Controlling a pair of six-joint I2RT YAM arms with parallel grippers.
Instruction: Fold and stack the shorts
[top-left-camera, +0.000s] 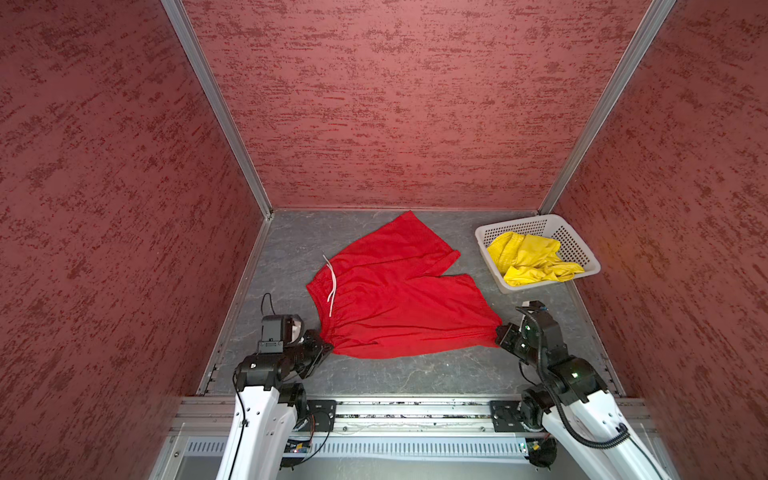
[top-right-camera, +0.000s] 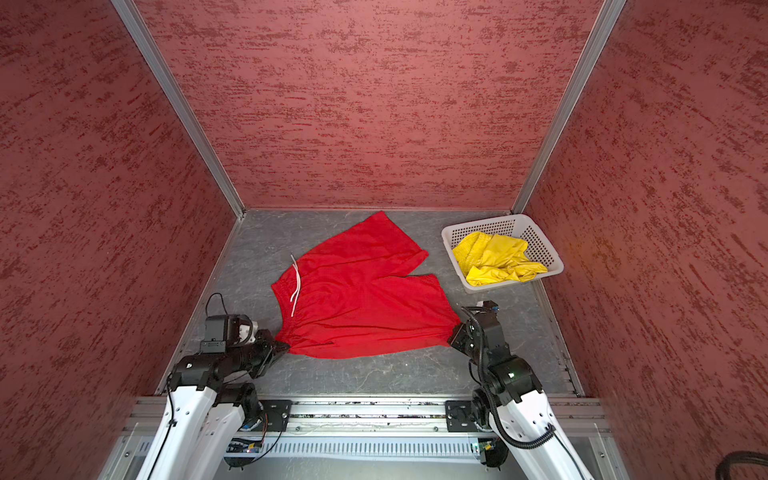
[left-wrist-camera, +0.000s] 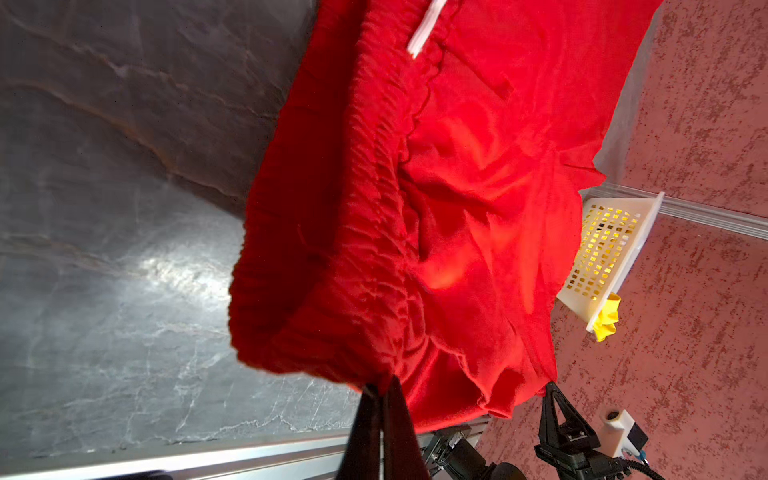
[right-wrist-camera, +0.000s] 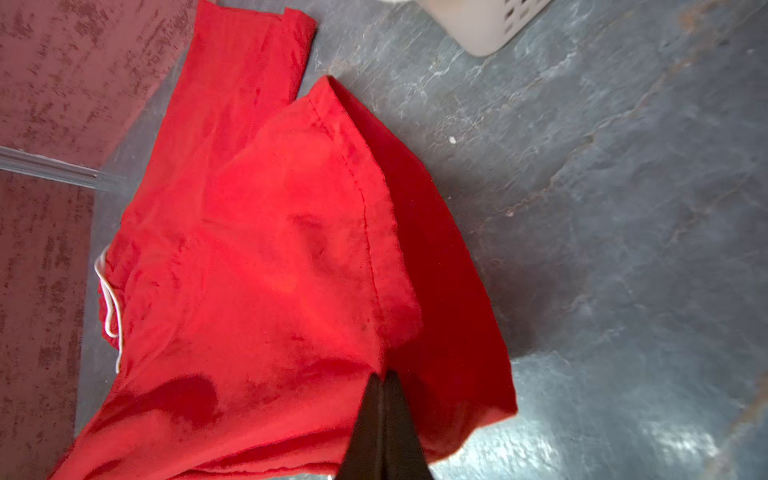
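Observation:
My left gripper has the near waistband corner, now lifted slightly off the table. Next, I let go of it on the waistband's far end (top-left-camera: 318, 282), beside the white drawstring.
The red shorts (top-left-camera: 395, 295) (top-right-camera: 361, 295) lie spread on the grey table, waistband and white drawstring (top-left-camera: 331, 286) to the left, legs pointing to the back right. My left gripper (top-left-camera: 329, 347) (left-wrist-camera: 380, 384) is shut on the near corner of the gathered waistband (left-wrist-camera: 332, 257). The right gripper (top-left-camera: 500, 332) (right-wrist-camera: 382, 376) is shut on the hem corner of the near leg (right-wrist-camera: 291, 249). That near edge hangs taut between both grippers, lifted slightly off the table. The yellow shorts (top-left-camera: 532, 259) (top-right-camera: 496, 259) lie crumpled in the white basket (top-left-camera: 490, 232).
The white perforated basket (top-right-camera: 457, 230) (left-wrist-camera: 602, 249) stands at the back right corner. Red textured walls enclose the table on three sides. An aluminium rail (top-left-camera: 415, 411) runs along the front edge between the arm bases.

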